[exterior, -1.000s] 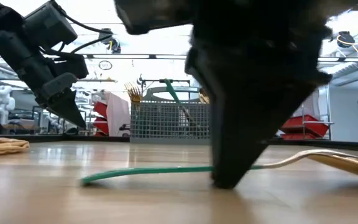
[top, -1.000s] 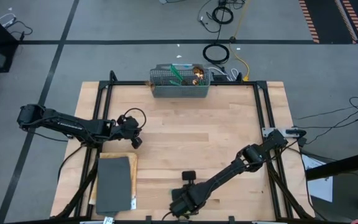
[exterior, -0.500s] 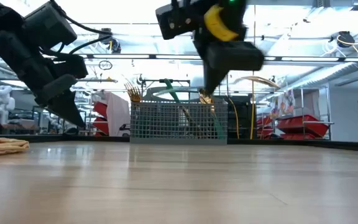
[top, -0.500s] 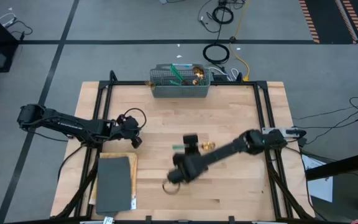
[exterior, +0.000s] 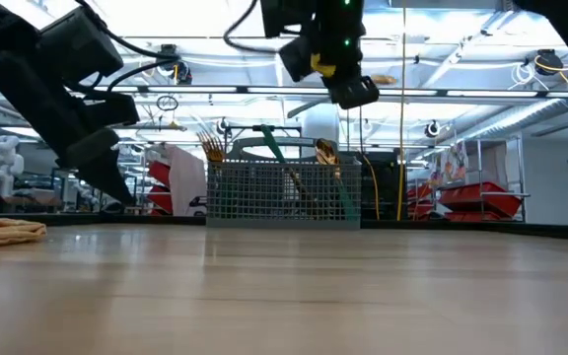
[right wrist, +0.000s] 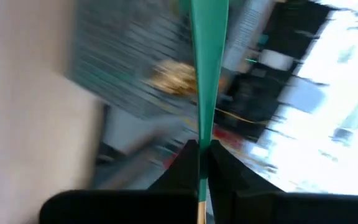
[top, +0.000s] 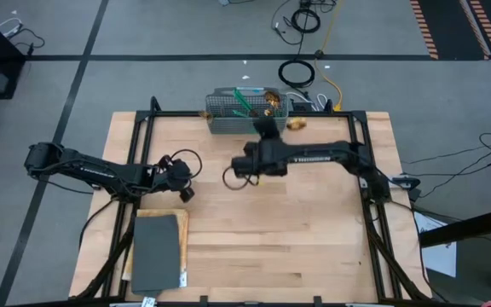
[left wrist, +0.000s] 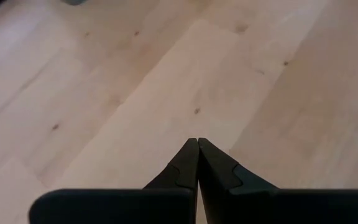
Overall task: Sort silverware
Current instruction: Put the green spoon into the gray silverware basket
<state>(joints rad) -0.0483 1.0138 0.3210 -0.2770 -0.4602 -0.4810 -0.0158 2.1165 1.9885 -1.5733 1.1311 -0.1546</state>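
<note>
I need to let go of the teal-handled silverware with my right gripper in the grey wire-mesh basket (top: pixel 281 102) (right wrist: pixel 182 79) beside the upright gold heads.
My right gripper (top: pixel 271 124) hangs above the table's far edge, beside the grey wire-mesh basket (top: pixel 247 116), shut on one piece of silverware (right wrist: pixel 207 68) with a teal handle and a gold head (top: pixel 295 124). In the low view the gripper (exterior: pixel 353 96) is above the basket (exterior: pixel 282 193), and the head (exterior: pixel 383 79) sticks out beside it. More silverware (exterior: pixel 274 148) stands upright in the basket. My left gripper (top: pixel 187 194) is shut and empty, hovering over the table's left half, seen also in its wrist view (left wrist: pixel 197 147). My right gripper pinches the silverware between its two fingers (right wrist: pixel 188 158), where the teal handle (right wrist: pixel 202 140) meets the gold neck (right wrist: pixel 199 208). The handle runs out sideways from the fingertips, across the fingers. The piece is lifted clear, roughly level, above the basket's height.
A grey pad (top: pixel 156 251) lies on a tan mat (top: pixel 182 220) near the table's left near corner. A beige cloth or coil (exterior: pixel 3 230) shows at the low view's left. Black frame rails (top: pixel 365 162) run along the table's sides. Cables lie on the floor beyond.
My right gripper, shut on the silverware that lay at the table's near edge, has risen and swung toward the far edge, up to the basket. The piece has gone from lying on the wood to lifted clear.
</note>
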